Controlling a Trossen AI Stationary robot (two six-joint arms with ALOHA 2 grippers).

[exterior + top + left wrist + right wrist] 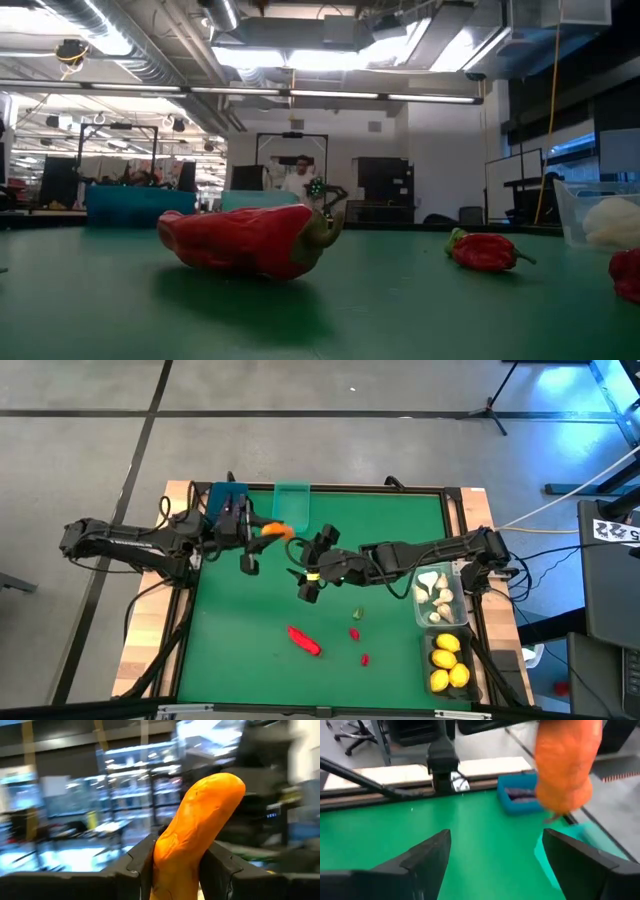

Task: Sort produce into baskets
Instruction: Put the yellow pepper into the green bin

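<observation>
The robot's left gripper needs to release the orange pepper inside the teal bin [293, 503] beside the blue bin.
My left gripper [256, 529] is shut on an orange pepper [273, 530] in the air just in front of the teal bin [292, 505], next to the blue bin [228, 500]. The orange pepper also shows in the right wrist view [565, 765]. My right gripper [310, 565] is open and empty at the table's middle, a little nearer than the orange pepper. A long red chili [304, 640], two small red pieces [355, 632] and a green bit [357, 614] lie on the green mat. My left gripper pinches the orange pepper between its two fingers [137, 862], on the orange pepper's end nearest the wrist [172, 860]. The fingers reach level from the table's left and lie along the orange pepper. The rest of the orange pepper sticks out past the fingertips, clear of the table.
A clear bin with garlic bulbs [437, 595] and a dark bin with lemons [448, 660] stand at the right edge. The blue bin holds something dark purple [522, 795]. A person [297, 178] stands far behind the table.
</observation>
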